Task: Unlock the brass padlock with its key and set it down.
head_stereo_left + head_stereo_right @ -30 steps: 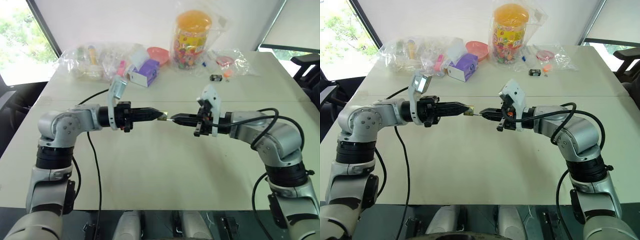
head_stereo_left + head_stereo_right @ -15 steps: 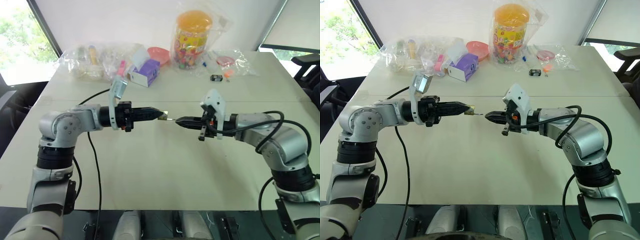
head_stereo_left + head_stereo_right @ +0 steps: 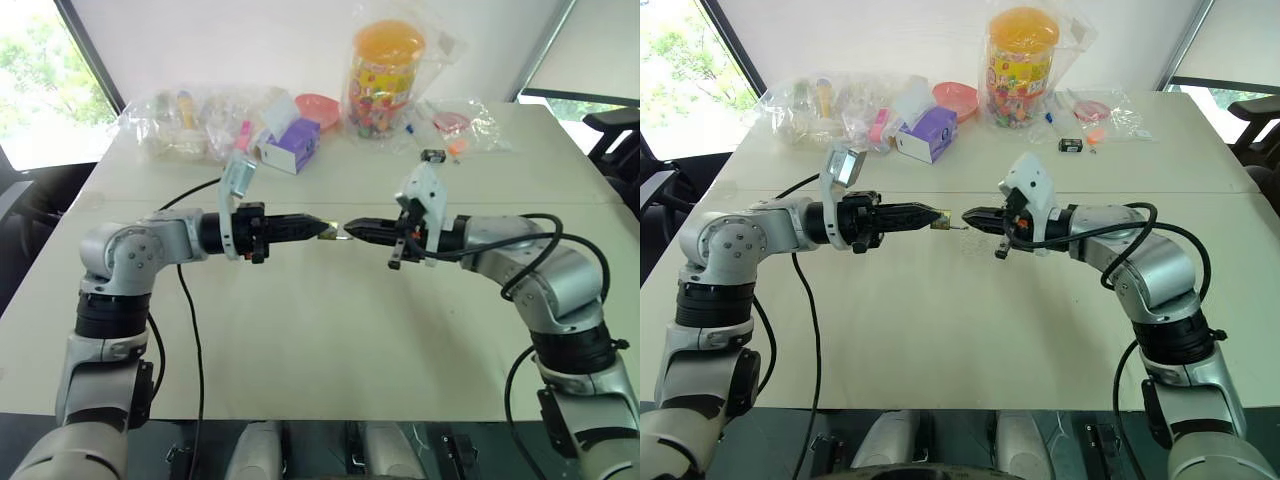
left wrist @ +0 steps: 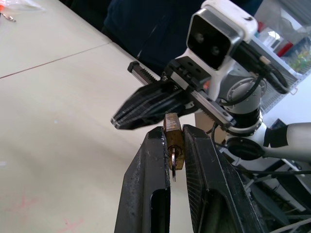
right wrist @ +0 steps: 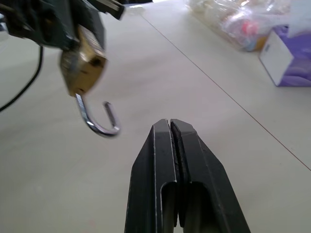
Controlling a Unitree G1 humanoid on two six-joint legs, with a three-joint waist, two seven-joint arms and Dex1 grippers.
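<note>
Next, my left gripper sets the brass padlock free on the bare table nearer than the seam (image 3: pixel 373 264), lined up with the jar.
The brass padlock (image 4: pixel 173 136) is pinched between the fingers of my left gripper (image 3: pixel 322 229), held level above the middle of the table (image 3: pixel 320 340). Its silvery shackle (image 5: pixel 97 126) hangs out of the body as an open hook. My right gripper (image 3: pixel 350 229) faces the left one tip to tip. It is shut with nothing between its fingers (image 5: pixel 158 160), and its tips stand just beside the padlock (image 3: pixel 943 217). I cannot make out the key.
Along the table's far edge lie clear bags of small items (image 3: pixel 190 115), a purple box (image 3: pixel 292 143), a pink bowl (image 3: pixel 318 105), a jar with an orange lid (image 3: pixel 385 75) and a small black object (image 3: pixel 432 156). A black cable (image 3: pixel 190 300) crosses the table at left.
My right gripper drew back a little from the padlock, then came back close to it, slightly higher and with its wrist rolled. The left gripper and the padlock stayed still.
</note>
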